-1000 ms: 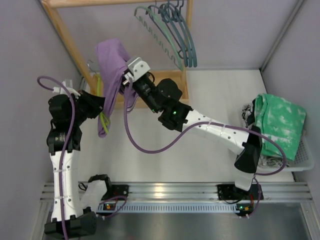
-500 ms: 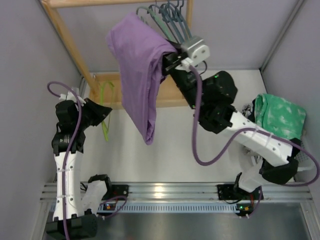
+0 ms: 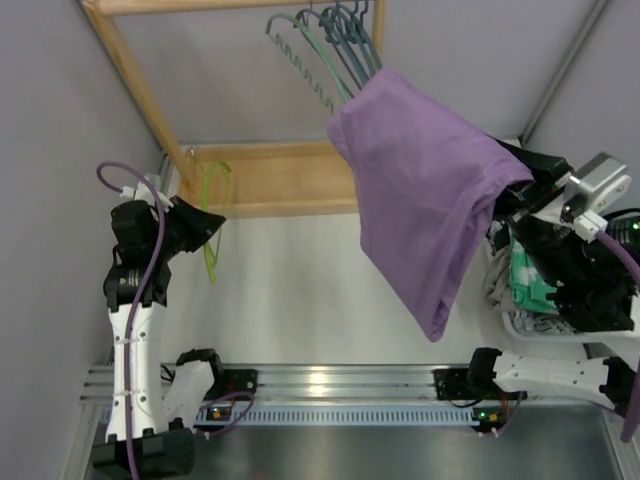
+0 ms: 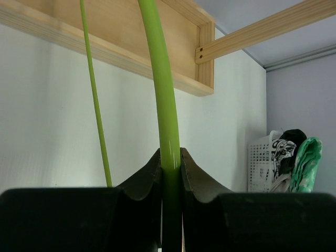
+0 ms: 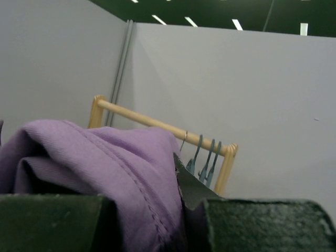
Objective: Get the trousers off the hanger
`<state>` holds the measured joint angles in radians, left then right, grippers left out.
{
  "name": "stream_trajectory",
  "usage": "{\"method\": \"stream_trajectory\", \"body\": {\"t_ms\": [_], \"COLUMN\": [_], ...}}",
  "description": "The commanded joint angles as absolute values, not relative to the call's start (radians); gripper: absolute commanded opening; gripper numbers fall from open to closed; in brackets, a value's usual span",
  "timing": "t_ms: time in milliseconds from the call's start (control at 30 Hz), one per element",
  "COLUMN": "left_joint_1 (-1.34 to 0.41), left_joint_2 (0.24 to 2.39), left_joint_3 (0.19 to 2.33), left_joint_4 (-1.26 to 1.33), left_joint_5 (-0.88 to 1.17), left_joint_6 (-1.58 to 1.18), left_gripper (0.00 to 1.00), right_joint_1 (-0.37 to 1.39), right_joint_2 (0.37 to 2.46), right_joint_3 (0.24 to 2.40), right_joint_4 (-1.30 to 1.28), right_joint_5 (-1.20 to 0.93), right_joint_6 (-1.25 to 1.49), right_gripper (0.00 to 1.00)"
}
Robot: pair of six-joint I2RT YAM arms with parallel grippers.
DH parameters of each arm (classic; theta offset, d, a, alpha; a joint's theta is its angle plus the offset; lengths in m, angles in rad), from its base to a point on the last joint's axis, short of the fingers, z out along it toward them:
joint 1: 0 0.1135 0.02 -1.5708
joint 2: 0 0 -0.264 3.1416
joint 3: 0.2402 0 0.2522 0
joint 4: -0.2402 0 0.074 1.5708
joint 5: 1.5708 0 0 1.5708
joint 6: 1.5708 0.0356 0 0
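Note:
Next, I release the lilac-purple trousers from my right gripper onto the mint-green trousers in the white basket [image 3: 543,260].
The lilac-purple trousers [image 3: 420,190] hang free in the air right of centre, bunched at their top in my right gripper [image 3: 522,190]. In the right wrist view the purple cloth [image 5: 105,157] is bunched between the fingers of the gripper [image 5: 163,199], which show on both sides of it. My left gripper [image 3: 198,222] at the left is shut on the thin lime-green hanger [image 3: 209,255], which carries no cloth; the left wrist view shows its rod [image 4: 160,79] pinched between the gripper's [image 4: 170,157] fingers. The mint-green trousers [image 3: 525,285] lie in the basket at the right, mostly hidden by the right arm.
A wooden rack [image 3: 130,80] stands at the back with several teal hangers [image 3: 340,50] on its rail and a wooden base board [image 3: 290,180]. The white basket [image 4: 260,163] at the right also holds grey-and-dark laundry [image 4: 283,152]. Grey walls close in on both sides.
My right arm has swung the purple trousers off the green hanger at the left, up past the rack and over to the right. The left gripper keeps the bare hanger.

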<state>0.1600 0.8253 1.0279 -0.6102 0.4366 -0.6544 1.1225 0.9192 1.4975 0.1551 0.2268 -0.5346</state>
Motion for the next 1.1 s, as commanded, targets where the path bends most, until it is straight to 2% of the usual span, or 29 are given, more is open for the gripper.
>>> {"method": "stream_trajectory", "body": {"t_ms": [0, 267, 533, 700, 767, 867, 1067], "left_joint_1": [0.16, 0.16, 0.161, 0.16, 0.16, 0.16, 0.161], "left_joint_2": [0.828, 0.833, 0.854, 0.867, 0.865, 0.861, 0.857], "left_joint_3": [1.081, 1.091, 1.097, 1.123, 1.132, 1.134, 1.152], "left_joint_4": [-0.557, -0.558, -0.555, -0.555, -0.555, -0.557, -0.557], "left_joint_5": [0.451, 0.434, 0.428, 0.43, 0.433, 0.436, 0.445], "left_joint_6": [-0.632, -0.624, -0.638, -0.643, -0.647, -0.655, -0.669], "left_gripper": [0.0, 0.0, 0.0, 0.0, 0.0, 0.0, 0.0], "right_joint_1": [1.098, 0.829, 0.479, 0.385, 0.37, 0.339, 0.318], "right_joint_2": [0.812, 0.562, 0.449, 0.459, 0.514, 0.538, 0.535], "right_joint_3": [1.439, 1.322, 1.377, 1.413, 1.448, 1.437, 1.284], "right_joint_4": [0.049, -0.173, -0.254, -0.281, -0.25, -0.195, -0.023], "right_joint_5": [0.256, 0.301, 0.478, 0.725, 0.917, 0.997, 1.072], "right_joint_6": [-0.578, -0.393, -0.402, -0.613, -0.736, -0.894, -1.276], "right_gripper": [0.0, 0.0, 0.0, 0.0, 0.0, 0.0, 0.0]}}
